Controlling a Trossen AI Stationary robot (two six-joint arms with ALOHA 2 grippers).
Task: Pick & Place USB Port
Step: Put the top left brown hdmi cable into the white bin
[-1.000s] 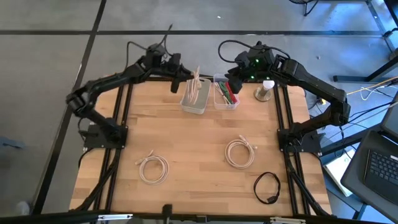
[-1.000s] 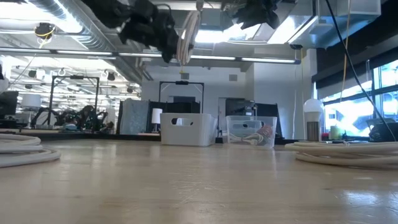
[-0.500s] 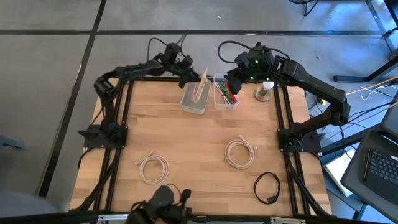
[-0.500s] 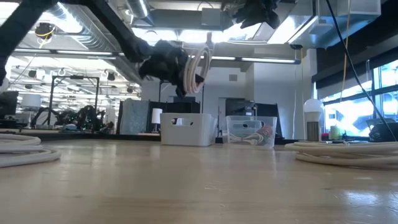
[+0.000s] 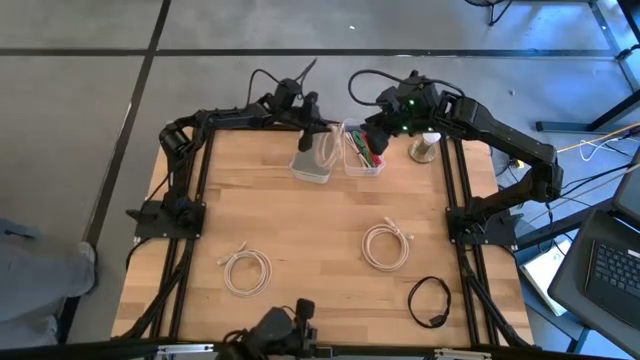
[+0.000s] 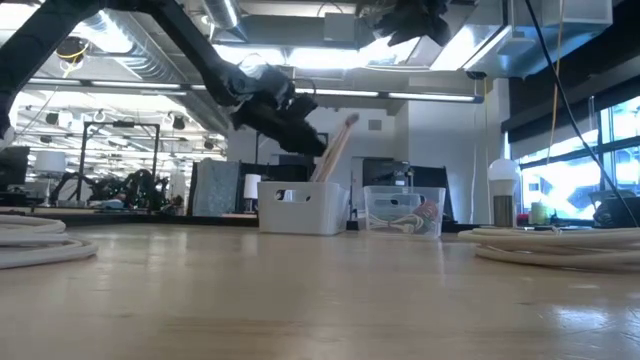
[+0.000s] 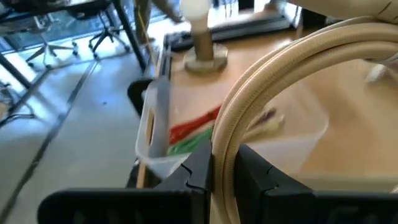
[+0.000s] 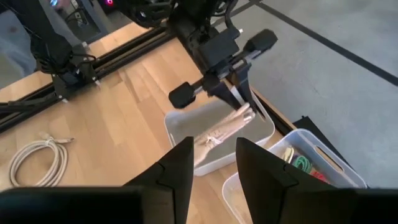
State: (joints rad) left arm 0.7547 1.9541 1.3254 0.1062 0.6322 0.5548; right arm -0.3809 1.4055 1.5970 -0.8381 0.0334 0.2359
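Note:
My left gripper is to put down the coiled cream cable. It will let it go in the white bin (image 5: pixel 332 146), against the side beside the clear bin.
My left gripper (image 5: pixel 318 128) is shut on a coiled cream cable (image 5: pixel 328 150) above the white bin (image 5: pixel 310 168) at the table's far edge. The low view shows this gripper (image 6: pixel 303 127) slanting down with the coil (image 6: pixel 335 150) reaching down behind the bin's rim (image 6: pixel 300 190). In the right wrist view the coil (image 8: pixel 225 129) slants into the bin (image 8: pixel 186 124). My right gripper (image 5: pixel 385 125) hangs open above the clear bin (image 5: pixel 362 152), which holds red and green items, and it touches nothing. My left gripper pinches the cream cable's bundled loops (image 7: pixel 222 134) between its two fingers (image 7: pixel 198 169), which lie across the strands. It comes from the table's left, slanting downward. The coil tilts below the fingers, and its lower end (image 8: pixel 208 142) is inside the white bin.
Two more cream cable coils (image 5: pixel 247 270) (image 5: pixel 387 245) and a black cable (image 5: pixel 430 300) lie on the wooden table's near half. A white-topped object on a round base (image 5: pixel 427 146) stands to the right of the clear bin. A person's shoe (image 5: pixel 85 265) shows beside the table's left.
My left gripper has moved toward the table's right and down over the white bin, tipping its fingers downward. The cream coil, which was hanging high above the bin, has come down with it, and its lower end is now in the bin.

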